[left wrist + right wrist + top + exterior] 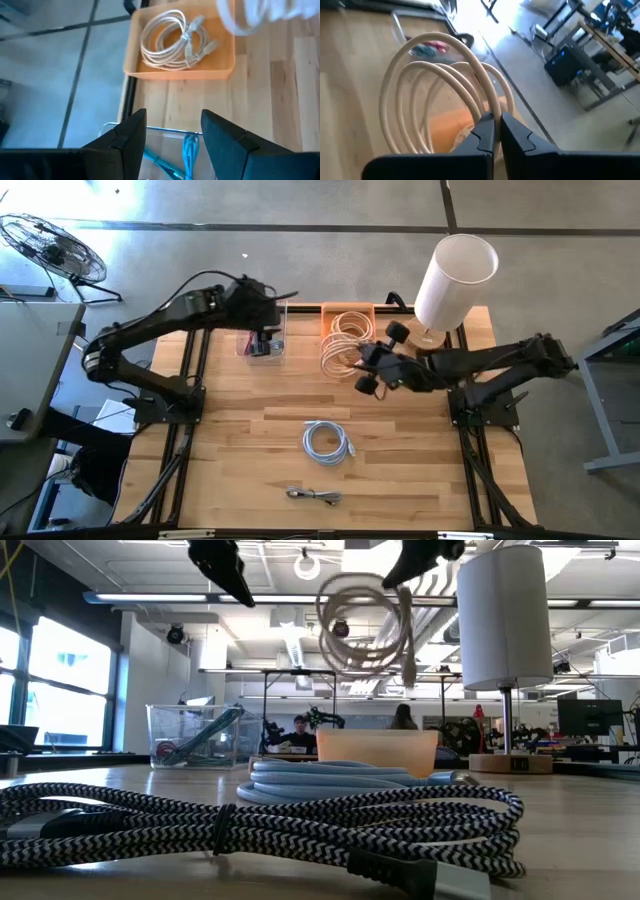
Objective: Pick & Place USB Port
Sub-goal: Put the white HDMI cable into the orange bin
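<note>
The robot's right gripper will release the cream-white coiled USB cable, now hanging well above the tray, on the white coil inside the orange tray [347,336] [462,136].
A cream-white coiled USB cable [432,92] hangs in the air by the orange tray [350,312], held by my right gripper [496,131], which is shut on it. The low view shows the coil [365,625] well above the tray [377,750]. A second white coil [172,40] lies inside the tray. My left gripper [172,142] is open over the clear bin [264,340], which holds blue cables [187,152]; it touches nothing. My right gripper pinches the bundled strands of the cream-white coil [486,107] between its two fingers, at one spot on the ring. The fingers come roughly level from the table's right side. The coil is lifted clear and its loops [350,610] hang free above the tray.
A pale blue coiled cable [327,442] lies mid-table, and a black-and-white braided cable [313,496] near the front edge. A lamp with a white shade [455,280] stands at the far right, beside the tray. Bare wood lies between the tray and the blue cable.
</note>
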`<state>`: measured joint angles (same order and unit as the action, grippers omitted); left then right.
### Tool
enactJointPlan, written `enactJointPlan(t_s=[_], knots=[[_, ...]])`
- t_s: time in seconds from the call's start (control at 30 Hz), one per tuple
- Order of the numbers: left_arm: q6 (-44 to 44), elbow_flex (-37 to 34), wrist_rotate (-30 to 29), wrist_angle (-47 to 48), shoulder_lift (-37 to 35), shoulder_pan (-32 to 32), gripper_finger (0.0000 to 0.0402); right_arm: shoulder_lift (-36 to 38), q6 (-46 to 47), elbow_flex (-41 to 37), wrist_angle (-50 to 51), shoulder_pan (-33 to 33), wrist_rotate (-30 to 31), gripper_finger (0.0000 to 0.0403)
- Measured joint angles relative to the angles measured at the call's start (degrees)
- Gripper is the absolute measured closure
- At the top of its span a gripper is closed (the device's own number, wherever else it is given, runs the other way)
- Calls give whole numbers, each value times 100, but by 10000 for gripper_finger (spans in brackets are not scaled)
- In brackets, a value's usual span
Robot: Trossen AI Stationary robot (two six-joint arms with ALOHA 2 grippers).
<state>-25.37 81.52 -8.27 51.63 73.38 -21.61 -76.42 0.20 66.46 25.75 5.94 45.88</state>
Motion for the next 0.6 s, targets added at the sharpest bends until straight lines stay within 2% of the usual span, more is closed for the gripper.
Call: enactJointPlan(t_s=[0.37, 0.6], knots=[[69, -2, -24, 132, -284, 454, 220, -695, -309, 0, -24, -1081, -1191, 399], [77, -4, -176, 313, -284, 690, 220, -835, -645, 0, -278, -1249, -1219, 399]])
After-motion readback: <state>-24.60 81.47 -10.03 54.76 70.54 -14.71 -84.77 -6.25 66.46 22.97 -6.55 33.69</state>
